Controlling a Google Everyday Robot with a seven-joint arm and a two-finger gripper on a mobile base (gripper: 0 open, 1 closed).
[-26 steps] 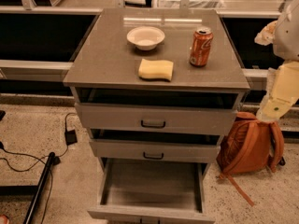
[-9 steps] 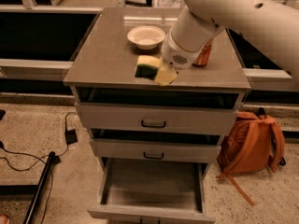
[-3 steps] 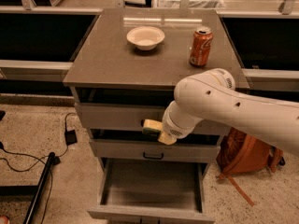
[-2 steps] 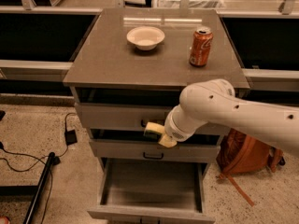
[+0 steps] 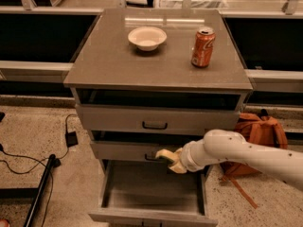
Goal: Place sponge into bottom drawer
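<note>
My gripper will let go of the sponge just right of the middle of the bottom drawer's grey bottom [image 5: 168,192].
My white arm reaches in from the right, and the gripper [image 5: 174,161] is at its left end, in front of the middle drawer and just above the open bottom drawer [image 5: 150,196]. It is shut on the pale yellow sponge [image 5: 164,154], which sticks out to the left over the back of the drawer's grey floor. The bottom drawer is pulled out, and nothing shows on its floor.
On the cabinet top [image 5: 104,60] stand a white bowl [image 5: 147,37] and an orange soda can [image 5: 203,47]. The two upper drawers [image 5: 154,122] are shut or nearly so. An orange backpack [image 5: 258,136] lies at the right; black cables [image 5: 33,162] and a stand leg at the left.
The arm has carried the sponge from the cabinet top down past the upper drawers. In the last second it dropped lower, to just above the open bottom drawer.
</note>
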